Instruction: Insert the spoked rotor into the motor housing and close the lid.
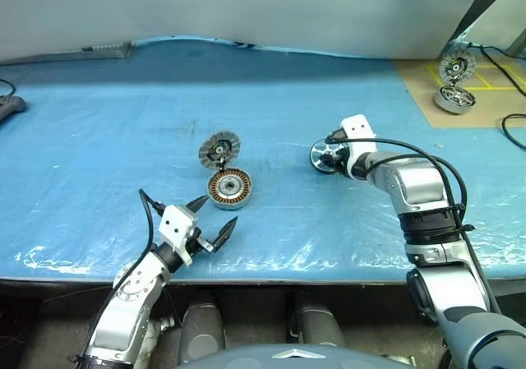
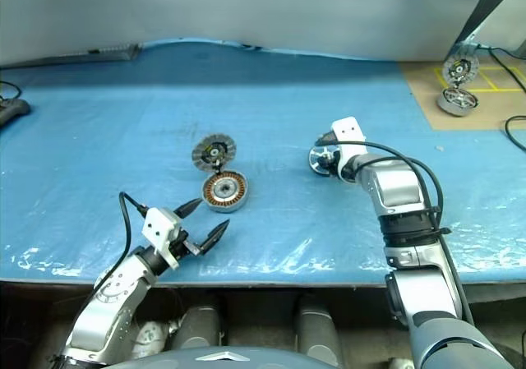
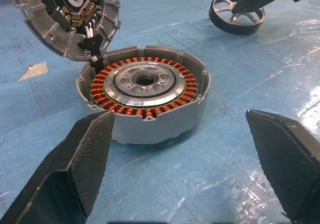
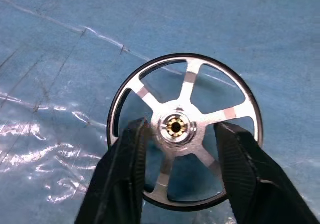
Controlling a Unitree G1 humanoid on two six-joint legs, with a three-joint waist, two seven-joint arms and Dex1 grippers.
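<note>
My right gripper should open, set its fingers on either side of the spoked rotor's near spoke, which slants to them, and then close on the rotor's hub (image 4: 176,126).
The spoked rotor (image 4: 187,92) lies flat on the blue sheet, right of the table's centre. My right gripper (image 4: 181,129) is down over it and open, its fingers (image 4: 125,169) dipped between the spokes on either side of the hub, a narrow gap at each side. The motor housing (image 1: 228,188) sits near the middle with its copper windings showing. Its lid (image 1: 219,149) stands open, hinged up at the far edge, circuit-board face toward me. My left gripper (image 1: 220,210) hovers just in front of the housing (image 3: 145,92), wide open and holding nothing.
A second motor unit (image 1: 454,98) with a raised lid stands on a brown board (image 1: 493,106) at the far right, with black cables (image 1: 514,131) beside it. A dark object (image 1: 8,106) lies at the left edge. The table's front edge (image 1: 263,277) runs just before my arms.
</note>
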